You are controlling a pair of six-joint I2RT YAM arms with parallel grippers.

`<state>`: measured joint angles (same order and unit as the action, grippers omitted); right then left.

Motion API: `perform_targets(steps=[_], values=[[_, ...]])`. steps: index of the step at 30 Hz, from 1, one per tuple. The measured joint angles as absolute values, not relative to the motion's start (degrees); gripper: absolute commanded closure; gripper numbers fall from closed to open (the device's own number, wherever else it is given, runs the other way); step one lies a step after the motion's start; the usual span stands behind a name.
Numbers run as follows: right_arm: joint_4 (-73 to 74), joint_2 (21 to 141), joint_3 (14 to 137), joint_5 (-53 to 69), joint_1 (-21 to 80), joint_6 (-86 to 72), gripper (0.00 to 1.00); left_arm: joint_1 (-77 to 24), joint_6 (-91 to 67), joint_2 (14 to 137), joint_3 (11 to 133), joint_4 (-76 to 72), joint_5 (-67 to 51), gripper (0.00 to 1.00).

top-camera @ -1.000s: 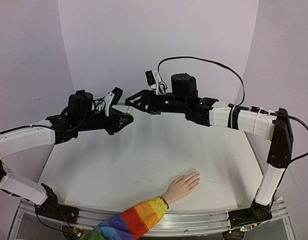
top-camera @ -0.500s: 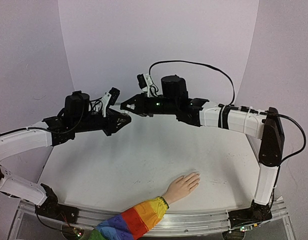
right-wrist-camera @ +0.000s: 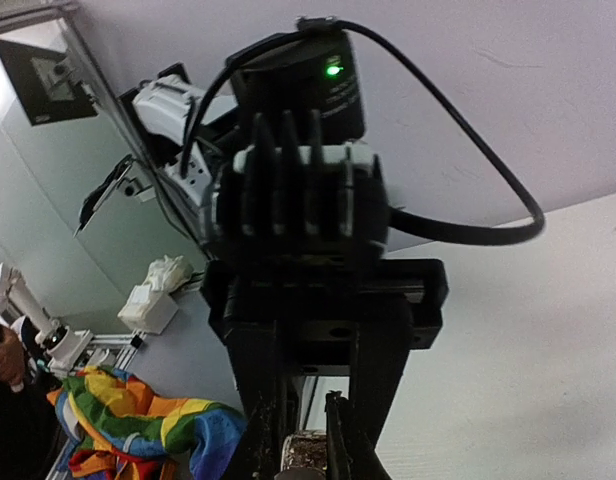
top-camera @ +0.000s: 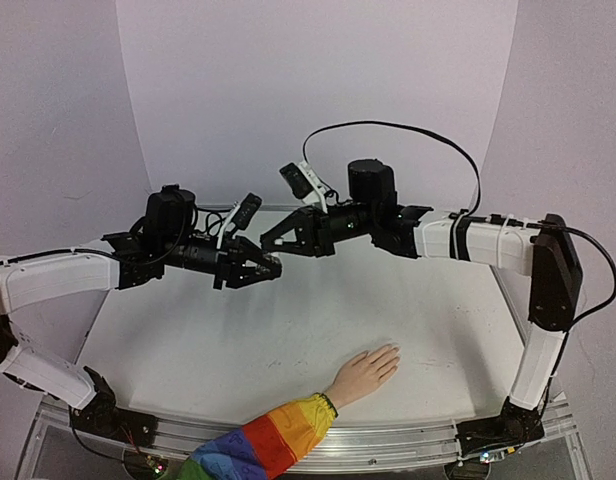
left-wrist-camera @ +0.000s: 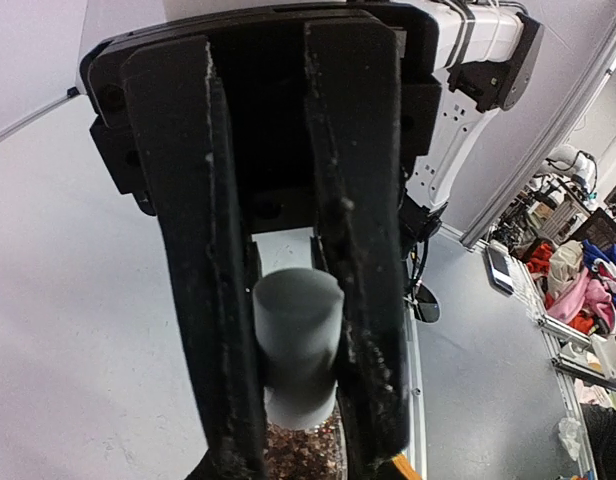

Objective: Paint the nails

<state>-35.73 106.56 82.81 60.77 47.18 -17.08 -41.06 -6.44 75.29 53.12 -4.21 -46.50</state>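
Note:
The grey cap is still on the polish bottle and my right gripper is twisted round, so it should open, turn back and grip the cap (left-wrist-camera: 298, 335) again to unscrew it.
A small flesh-coloured hand (top-camera: 366, 372) in a rainbow-striped sleeve (top-camera: 258, 445) lies flat near the table's front edge. The nails (top-camera: 392, 353) at its fingertips are too small to make out. Above the table's middle the two grippers meet tip to tip. My left gripper (top-camera: 266, 268) (left-wrist-camera: 298, 440) is shut on a polish bottle (left-wrist-camera: 296, 320) with a grey cap and glittery contents. My right gripper (top-camera: 273, 243) (right-wrist-camera: 308, 460) is shut on the same bottle (right-wrist-camera: 306, 450), with the glittery part showing between its fingers. Both grippers hang well behind the hand and to its left.
An aluminium rail (top-camera: 388, 440) runs along the near edge between the arm bases. The right arm's black cable (top-camera: 408, 125) loops high over its wrist. Pale backdrop walls (top-camera: 318, 90) close in the back and sides. The sleeve (right-wrist-camera: 128, 420) also shows in the right wrist view.
My right gripper has gone from open to shut on the bottle that the left gripper holds. Both grippers have dropped lower and shifted a little to the right. The hand has not moved.

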Motion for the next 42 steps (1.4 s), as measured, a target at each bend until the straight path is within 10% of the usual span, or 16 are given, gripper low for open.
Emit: perform_targets(steps=[2, 8, 12, 21, 42], values=[[-36.49, 106.39, 82.04, 62.98, 46.89, -15.11, 0.94, -41.67, -6.46, 75.72, 53.12, -4.60, -47.18, 1.00], [-36.86, 105.69, 80.77, 56.88, 46.65, -14.90, 0.29, -41.82, -6.00, 76.07, 53.12, -6.94, -39.88, 1.00], [-33.80, 105.49, 80.77, 49.76, 46.63, -18.28, 0.15, -41.95, -4.60, 75.83, 53.06, -9.32, -33.56, 1.00], [-21.56, 98.13, 79.35, 38.33, 46.59, -25.67, 0.10, -43.75, 0.21, 73.34, 51.00, -10.39, -23.42, 1.00], [2.87, 102.69, 95.64, 33.21, 48.51, -22.17, 0.44, -48.07, 15.09, 72.88, 50.96, -3.60, -15.42, 1.00]])
